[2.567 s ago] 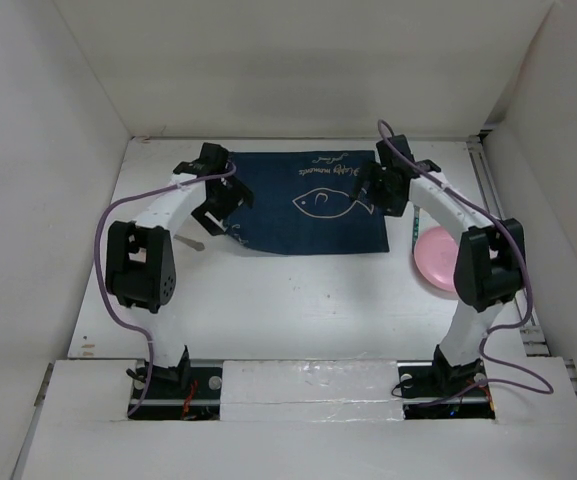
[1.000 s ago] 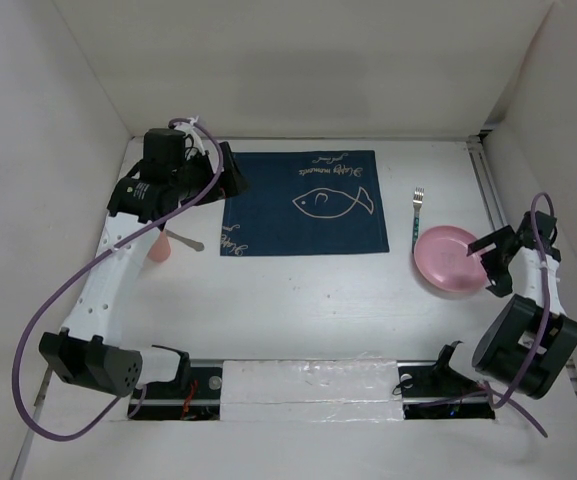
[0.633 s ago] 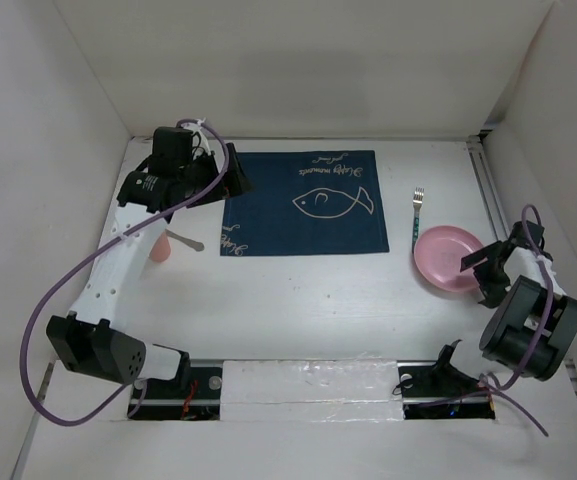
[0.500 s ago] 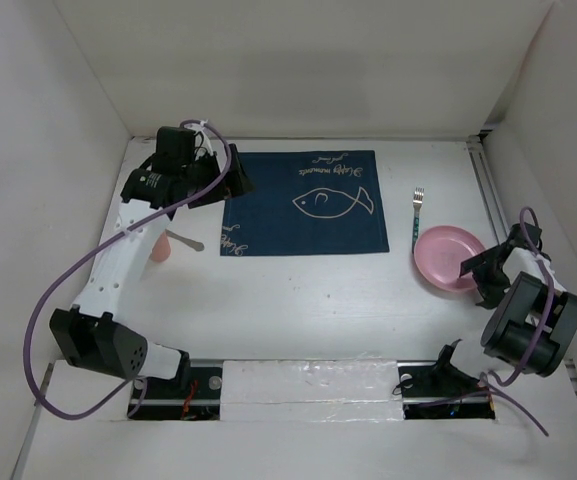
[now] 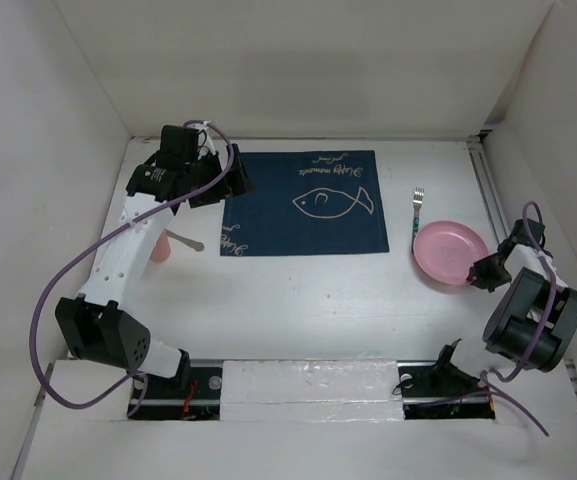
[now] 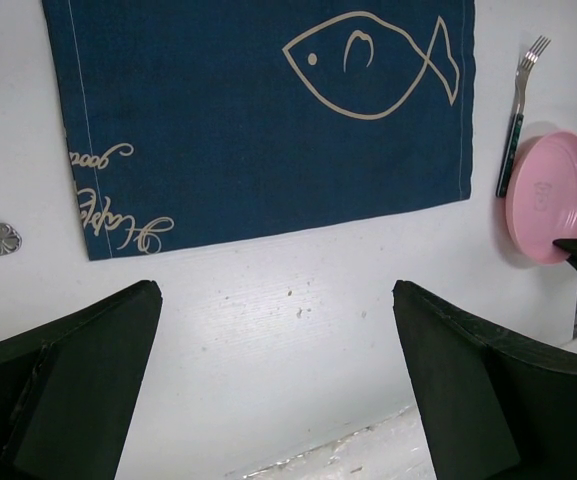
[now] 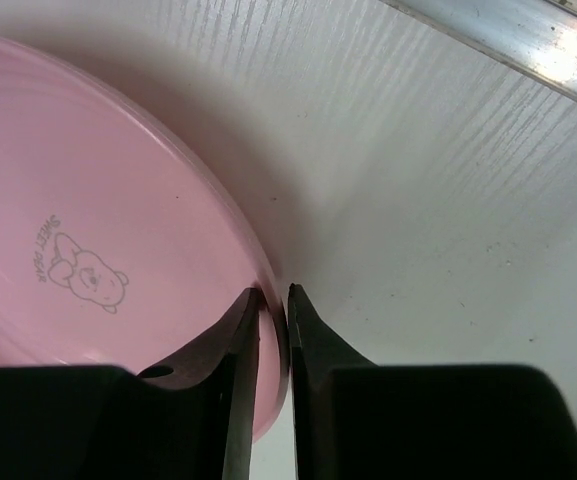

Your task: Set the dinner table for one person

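The pink plate will go down from my right gripper onto the navy placemat over the fish's head (image 5: 302, 193).
The dinner table (image 5: 308, 300) is a white tabletop with upright white panels. A pink plate (image 5: 446, 250) lies at its right; in the right wrist view the plate (image 7: 88, 220) shows a small bear print. My right gripper (image 5: 484, 270) is shut on the plate's right rim, one finger over the rim and one outside it (image 7: 273, 300). My left gripper (image 5: 226, 182) hangs open above the left edge of the navy placemat (image 5: 303, 205), with nothing between its fingers (image 6: 276, 292). The left wrist view shows the placemat (image 6: 258, 120) and the plate (image 6: 548, 195).
A fork (image 5: 418, 210) lies just behind the plate, beside the placemat's right edge. A spoon (image 5: 186, 241) and a pink cup (image 5: 159, 249) sit left of the placemat, partly under the left arm. A metal rail (image 5: 488, 190) runs along the right wall.
The right gripper has closed from wide open onto the plate's right rim. The left arm has risen well up, its gripper still open over the placemat's left edge.
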{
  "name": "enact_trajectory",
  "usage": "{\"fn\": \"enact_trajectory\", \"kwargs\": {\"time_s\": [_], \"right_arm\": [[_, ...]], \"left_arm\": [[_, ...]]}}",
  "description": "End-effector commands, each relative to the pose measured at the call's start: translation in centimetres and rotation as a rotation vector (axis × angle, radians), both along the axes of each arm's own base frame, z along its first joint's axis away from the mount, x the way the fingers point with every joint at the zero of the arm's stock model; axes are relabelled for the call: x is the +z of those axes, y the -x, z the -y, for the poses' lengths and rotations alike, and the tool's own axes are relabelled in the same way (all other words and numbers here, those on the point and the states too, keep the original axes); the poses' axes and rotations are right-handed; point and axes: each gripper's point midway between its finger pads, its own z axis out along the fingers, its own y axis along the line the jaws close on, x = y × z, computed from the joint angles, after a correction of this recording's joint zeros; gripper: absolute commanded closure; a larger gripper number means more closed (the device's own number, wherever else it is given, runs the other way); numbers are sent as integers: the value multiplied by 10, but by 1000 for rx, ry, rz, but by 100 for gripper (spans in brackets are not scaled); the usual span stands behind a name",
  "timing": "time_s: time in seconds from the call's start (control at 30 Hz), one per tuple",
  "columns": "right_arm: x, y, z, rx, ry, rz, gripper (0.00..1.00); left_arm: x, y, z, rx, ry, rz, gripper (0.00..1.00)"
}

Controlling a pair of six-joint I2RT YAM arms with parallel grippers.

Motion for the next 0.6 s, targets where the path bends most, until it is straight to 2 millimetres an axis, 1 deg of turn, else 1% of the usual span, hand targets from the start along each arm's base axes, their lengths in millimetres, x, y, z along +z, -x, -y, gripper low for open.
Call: {"fn": "enact_trajectory", "kwargs": {"time_s": [0.0, 0.07, 0.1, 0.13, 0.17, 0.2, 0.23, 0.3, 0.33, 0.37, 0.43, 0.47, 0.5, 0.53, 0.57], "right_arm": [[16, 3, 12, -39, 61, -8, 100], [32, -3, 12, -53, 75, 34, 100], [46, -8, 17, -58, 102, 64, 100], [62, -14, 16, -69, 118, 114, 100], [74, -17, 19, -83, 137, 137, 100], [84, -23, 14, -59, 155, 160, 100], [102, -31, 14, -61, 173, 195, 100], [122, -39, 9, -74, 205, 229, 100], [130, -50, -8, -24, 201, 255, 100], [144, -62, -14, -13, 211, 300, 100], [160, -85, -36, 56, 213, 370, 100], [165, -102, -61, 137, 199, 383, 100], [169, -115, -74, 168, 189, 401, 100], [170, -126, -87, 206, 181, 401, 100], [170, -137, -117, 298, 155, 404, 100]], "left_arm": [[19, -7, 0, 3, 9, 54, 0], [15, -7, -2, 17, 6, 43, 0], [15, -7, -2, 17, 6, 43, 0], [15, -7, -1, 23, 12, 39, 0], [19, -6, -2, 23, 14, 48, 0], [20, -8, -4, 38, 22, 54, 0], [21, -8, -3, 31, 28, 52, 0], [28, -12, -3, 32, 55, 57, 0], [30, -11, -2, 38, 60, 52, 0], [27, -11, 0, 38, 71, 37, 0], [37, -14, -1, 55, 80, 58, 0], [35, -14, -3, 75, 76, 45, 0], [45, -19, -8, 127, 76, 67, 0], [47, -20, -11, 155, 78, 63, 0], [45, -21, -18, 192, 79, 50, 0]]}}
